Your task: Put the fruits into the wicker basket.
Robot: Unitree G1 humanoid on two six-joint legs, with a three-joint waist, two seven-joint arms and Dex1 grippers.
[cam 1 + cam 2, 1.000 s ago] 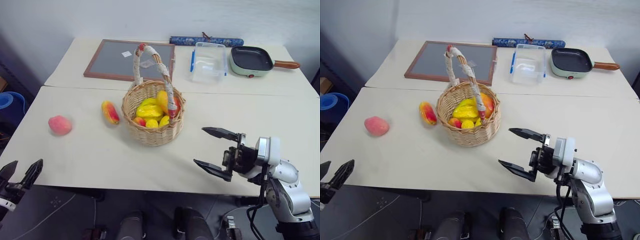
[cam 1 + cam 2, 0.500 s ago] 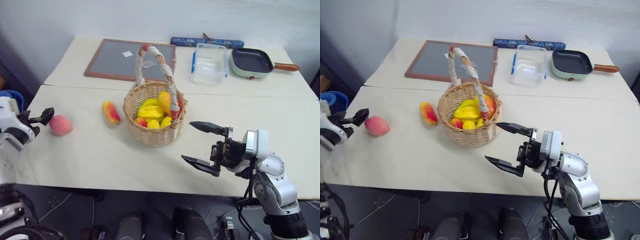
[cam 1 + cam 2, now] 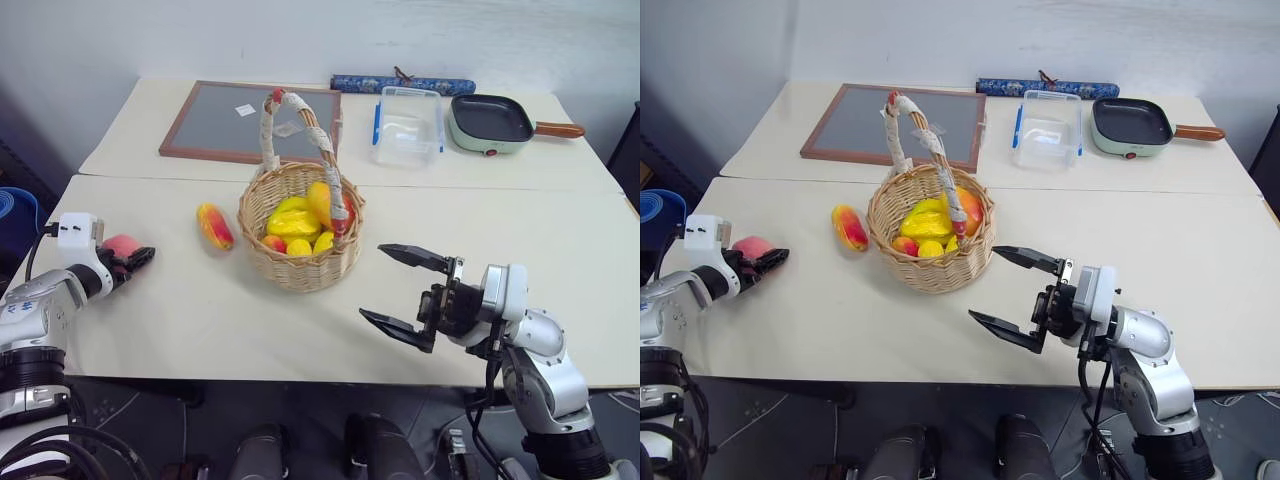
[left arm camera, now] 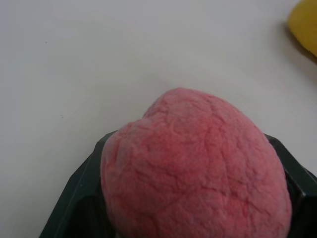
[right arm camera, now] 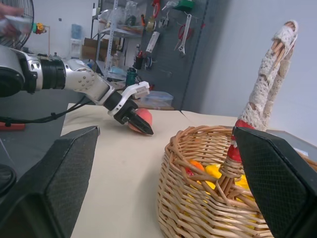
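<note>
I move my right gripper to the wicker basket's handle next and close it on the handle's red band (image 3: 338, 223) (image 5: 234, 148), just above the basket's rim.
The pink-red peach (image 3: 119, 245) lies on the table near its left edge, and my left gripper (image 3: 131, 256) is shut on it, a black finger on each side. Up close, the peach (image 4: 198, 163) sits between the fingers (image 4: 79, 198). The orange-red and yellow mango (image 3: 216, 225) lies just left of the wicker basket (image 3: 300, 270), which holds yellow fruits and has a tall wrapped handle (image 3: 275, 125). My right gripper (image 3: 376, 283) hangs open to the right of the basket, holding nothing. The right wrist view looks past the basket (image 5: 198, 198) to the left gripper (image 5: 136, 121).
A framed dark board (image 3: 250, 120), a clear plastic box (image 3: 407, 125), a green pan (image 3: 490, 120) and a blue roll (image 3: 405, 84) sit along the far table. A blue bin (image 3: 10, 215) stands off the left edge.
My left arm reached forward and down to the peach and closed its fingers on it. The right gripper stayed open and hardly moved.
</note>
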